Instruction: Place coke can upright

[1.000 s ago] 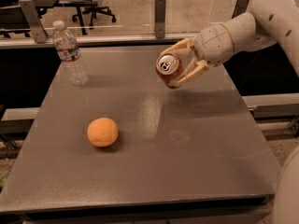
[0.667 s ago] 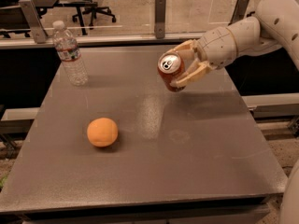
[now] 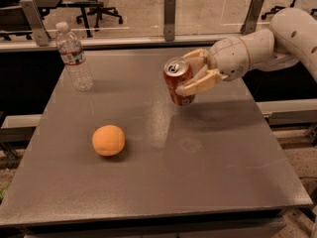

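Next, I release the coke can, now held above the grey table, from my gripper so that it stands upright near the middle of the grey table, farther back than the orange (image 3: 175,121).
The coke can (image 3: 177,82) is red with a silver top and pull tab. It is held above the grey table (image 3: 208,172), nearly upright with a slight lean, just right of the table's middle toward the back. My gripper (image 3: 190,72) comes in from the right on a white arm and is shut on the can. One finger (image 3: 194,86) crosses the can's front and the other sits behind its top.
An orange (image 3: 108,140) lies on the table's left-centre. A clear plastic water bottle (image 3: 74,57) stands upright at the back left. A glass barrier with metal posts (image 3: 170,12) runs behind the table. Office chairs stand beyond it.
The gripper has turned the can from a strong tilt toward upright and moved it slightly left and lower. The orange and the bottle have not moved.
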`<state>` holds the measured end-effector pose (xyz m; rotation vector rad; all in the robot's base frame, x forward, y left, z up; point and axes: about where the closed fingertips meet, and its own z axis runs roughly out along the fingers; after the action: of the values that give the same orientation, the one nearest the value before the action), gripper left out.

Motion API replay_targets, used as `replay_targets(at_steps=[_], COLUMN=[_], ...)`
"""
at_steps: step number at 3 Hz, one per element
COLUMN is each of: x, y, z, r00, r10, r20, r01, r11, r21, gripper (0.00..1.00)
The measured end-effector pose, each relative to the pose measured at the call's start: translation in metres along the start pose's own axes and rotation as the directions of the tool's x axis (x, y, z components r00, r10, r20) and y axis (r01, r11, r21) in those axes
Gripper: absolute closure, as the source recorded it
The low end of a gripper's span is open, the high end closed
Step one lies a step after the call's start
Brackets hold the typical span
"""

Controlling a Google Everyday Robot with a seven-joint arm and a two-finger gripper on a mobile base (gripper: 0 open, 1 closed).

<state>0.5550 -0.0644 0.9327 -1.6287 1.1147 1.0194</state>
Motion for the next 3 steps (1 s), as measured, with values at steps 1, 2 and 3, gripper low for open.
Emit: replay_targets(at_steps=[1, 2, 3], x=[0.002, 0.010, 0.021], y=[0.003, 0.010, 0.018], z=[0.003, 0.007, 0.013], r00=[0.998, 0.993, 0.986], r10=[0.048, 0.096, 0.136], r20=[0.031, 0.064, 0.100], r01=[-0.048, -0.097, -0.139], r11=[0.9988, 0.9951, 0.9899], r21=[0.012, 0.018, 0.026], gripper=[1.00, 1.00, 1.00])
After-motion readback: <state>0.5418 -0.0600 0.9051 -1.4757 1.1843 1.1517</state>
